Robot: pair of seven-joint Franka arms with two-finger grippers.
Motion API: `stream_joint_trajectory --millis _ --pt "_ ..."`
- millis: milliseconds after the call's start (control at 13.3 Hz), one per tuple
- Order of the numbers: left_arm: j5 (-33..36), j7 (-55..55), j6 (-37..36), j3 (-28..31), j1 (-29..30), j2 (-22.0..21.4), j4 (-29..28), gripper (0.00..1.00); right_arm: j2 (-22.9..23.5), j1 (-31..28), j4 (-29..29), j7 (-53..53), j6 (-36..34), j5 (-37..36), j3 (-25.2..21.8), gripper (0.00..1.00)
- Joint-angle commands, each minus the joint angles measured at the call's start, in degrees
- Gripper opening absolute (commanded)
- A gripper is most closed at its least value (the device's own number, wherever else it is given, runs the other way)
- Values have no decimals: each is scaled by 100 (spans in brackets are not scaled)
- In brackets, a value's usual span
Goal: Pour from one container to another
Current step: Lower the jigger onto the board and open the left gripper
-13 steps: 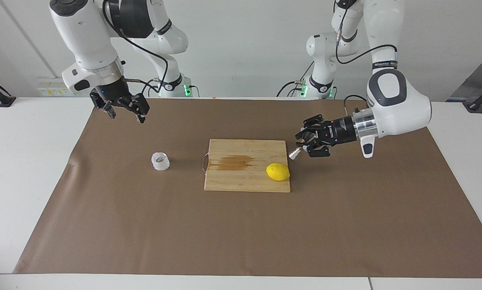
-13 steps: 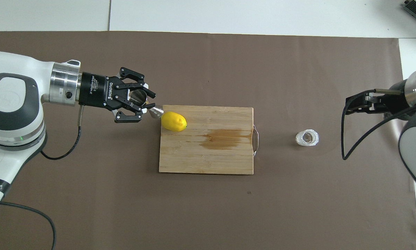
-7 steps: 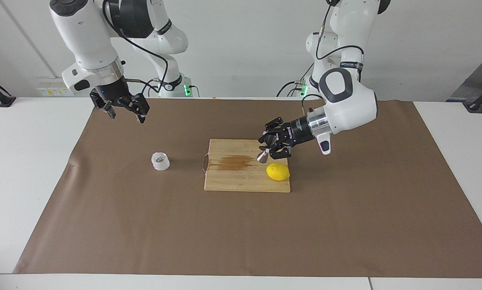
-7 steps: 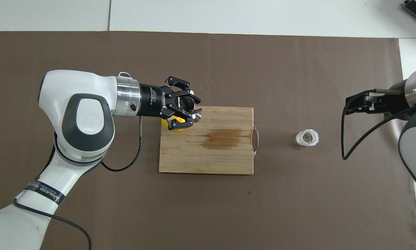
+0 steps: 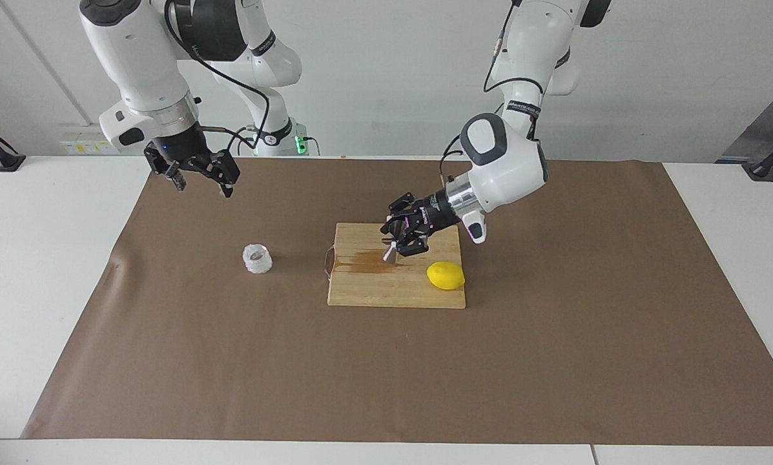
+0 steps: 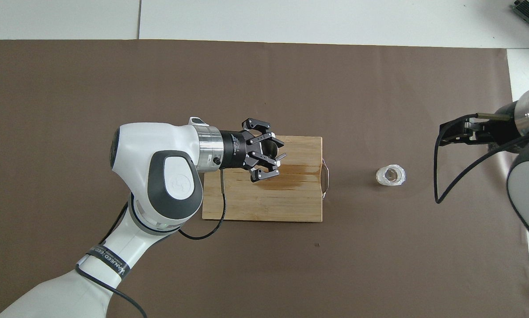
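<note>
The steel jigger will go down from my left gripper onto the cutting board's wet brown stain (image 6: 290, 177), and I should set it near the wire handle.
The white crinkly cup (image 5: 257, 258) stands on the brown mat, beside the cutting board toward the right arm's end; it also shows in the overhead view (image 6: 391, 175). My left gripper (image 5: 396, 244) is shut on the steel jigger (image 5: 389, 253) and holds it tilted over the cutting board (image 5: 396, 294), above a wet brown stain (image 5: 368, 261). In the overhead view the left gripper (image 6: 275, 159) and the jigger (image 6: 279, 158) are over the board (image 6: 264, 205). My right gripper (image 5: 202, 184) is open and empty, waiting in the air, apart from the cup; it also shows in the overhead view (image 6: 443, 132).
A yellow lemon (image 5: 445, 276) lies on the board's corner toward the left arm's end, hidden by the arm in the overhead view. The board has a wire handle (image 6: 325, 173) on the cup's side. The brown mat (image 5: 231, 361) covers most of the table.
My left arm has carried the jigger from beside the board, past the lemon, to over the board's stained middle. The right arm and the cup have not moved.
</note>
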Motion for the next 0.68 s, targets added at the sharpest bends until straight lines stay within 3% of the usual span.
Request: stream_joint_trajectory --millis 0,603 --pt "-254 -40 685 80 -463 81 -163 29 -124 -107 -125 -105 -19 169 55 100" --pt "-316 12 916 80 -701 169 -436 32 -124 -107 -125 -105 -19 169 64 100"
